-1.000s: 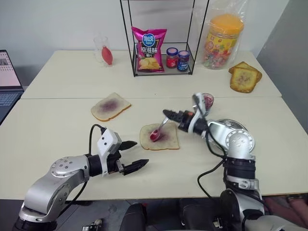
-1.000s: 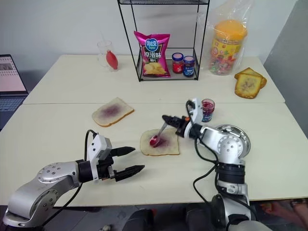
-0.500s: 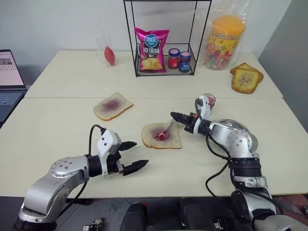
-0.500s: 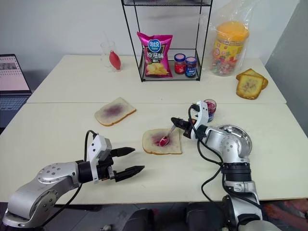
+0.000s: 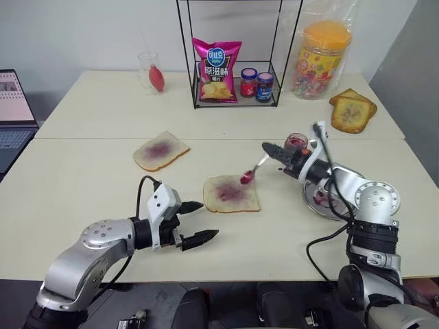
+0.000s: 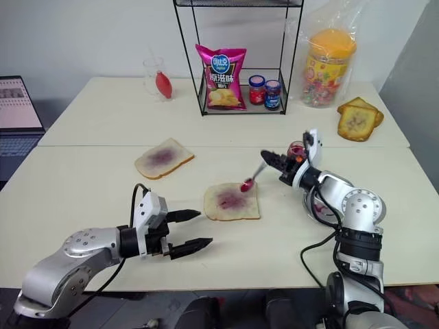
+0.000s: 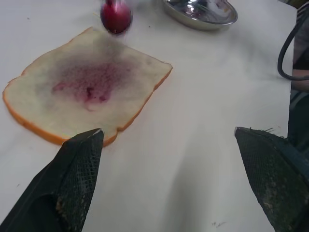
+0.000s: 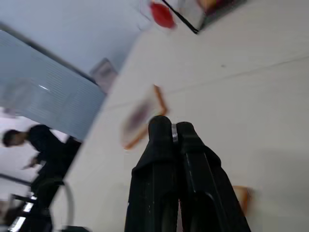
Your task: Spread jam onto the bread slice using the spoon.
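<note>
The spoon, now held slanting above the bread slice, will go down from my right gripper into the round steel plate (image 5: 346,188), with its handle lying over the plate's rim.
The bread slice (image 5: 232,194) lies flat at mid-table with a red-purple jam (image 5: 230,191) smear in its middle. My right gripper (image 5: 268,147) is shut on the handle of the spoon (image 5: 251,171). It holds the spoon in the air, slanting down, with the red-smeared bowl above the slice's far right corner. In the right wrist view the fingers (image 8: 161,145) press together on a sliver of the metal handle. My left gripper (image 5: 200,221) hovers open just in front of the slice, left of it. The left wrist view shows the slice (image 7: 87,87) and the spoon bowl (image 7: 116,14) beyond its open fingers.
A round steel plate (image 5: 322,203) sits under my right forearm, a small glass of jam (image 5: 296,142) behind it. Another pale slice (image 5: 159,151) lies to the left. A wire rack (image 5: 233,103) with a chip bag and two jars, a candy tub (image 5: 319,58) and toasted slices (image 5: 351,111) stand at the back. A laptop (image 5: 12,113) sits at the left edge.
My right gripper has lifted the spoon off the jam smear and carried it up and to the right. The left gripper has stayed open and nearly still.
</note>
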You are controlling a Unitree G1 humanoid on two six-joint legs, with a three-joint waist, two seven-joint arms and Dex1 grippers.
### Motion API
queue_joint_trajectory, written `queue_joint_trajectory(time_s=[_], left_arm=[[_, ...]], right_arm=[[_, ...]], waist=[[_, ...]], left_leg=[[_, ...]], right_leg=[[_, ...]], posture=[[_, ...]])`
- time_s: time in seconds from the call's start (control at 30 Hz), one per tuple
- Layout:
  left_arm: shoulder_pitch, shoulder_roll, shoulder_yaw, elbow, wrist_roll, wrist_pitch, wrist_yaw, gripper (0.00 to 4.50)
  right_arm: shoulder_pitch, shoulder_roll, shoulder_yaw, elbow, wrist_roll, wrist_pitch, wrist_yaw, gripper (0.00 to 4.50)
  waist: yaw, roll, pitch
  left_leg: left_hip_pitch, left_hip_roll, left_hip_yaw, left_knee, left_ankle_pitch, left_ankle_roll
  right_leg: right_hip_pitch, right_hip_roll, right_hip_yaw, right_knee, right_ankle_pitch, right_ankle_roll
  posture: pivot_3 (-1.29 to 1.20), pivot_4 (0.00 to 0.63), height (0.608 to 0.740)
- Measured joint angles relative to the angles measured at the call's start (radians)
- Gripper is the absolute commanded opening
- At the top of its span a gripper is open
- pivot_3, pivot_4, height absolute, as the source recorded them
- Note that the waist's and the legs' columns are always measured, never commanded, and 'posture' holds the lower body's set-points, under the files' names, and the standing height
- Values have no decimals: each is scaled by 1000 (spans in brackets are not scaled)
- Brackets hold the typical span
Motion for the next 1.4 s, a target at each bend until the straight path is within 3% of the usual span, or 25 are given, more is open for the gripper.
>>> queue_joint_trajectory(time_s=[0.13, 0.4, 0.57, 0.7, 0.83, 0.87, 1.4], left_arm=[[-148, -22, -63, 39, 3, -18, -61, 4500], [-487, -128, -239, 180, 52, -52, -203, 4500], [-565, -202, -353, 294, 148, -128, -254, 4500], [-581, -274, -386, 394, 202, -182, -256, 4500], [-581, -287, -385, 404, 214, -188, -254, 4500], [-581, -287, -385, 404, 219, -188, -253, 4500], [-530, -275, -372, 344, 227, -149, -209, 4500]], right_arm=[[96, -64, -62, -204, 234, 0, -162, 23], [376, -310, -227, -330, 225, -122, -313, 23], [479, -315, -295, -255, 87, -249, -332, 23], [476, -261, -254, -149, -5, -342, -287, 23], [448, -224, -218, -52, -36, -385, -228, 23], [442, -220, -217, -33, -37, -395, -213, 469], [439, -248, -237, 108, -44, -407, -84, 3956]], waist=[[9, 0, 0], [19, 0, 0], [1, 0, 0], [-4, 0, 0], [-8, 1, 0], [-7, 1, 0], [-5, 1, 0]], left_leg=[[-1, -1, 0, 0, 0, 0], [-2, -2, 2, 1, 0, 0], [1, -1, 4, 0, 0, 0], [2, -1, 3, 1, 0, 0], [2, -2, 4, 2, 0, 0], [2, -2, 4, 2, 0, 0], [2, -2, 4, 2, 0, 0]], right_leg=[[1, -1, 0, -2, -1, 1], [1, -2, 2, -5, 0, 4], [1, 0, 5, -3, 0, 3], [1, 1, 5, 1, 0, 3], [1, 0, 6, 1, 0, 3], [1, 0, 5, 1, 0, 3], [1, 0, 5, 1, 0, 3]], posture=[[0, 150, 740], [0, 150, 740], [0, 150, 740], [0, 150, 740], [0, 150, 740], [0, 150, 740], [0, 150, 740]])
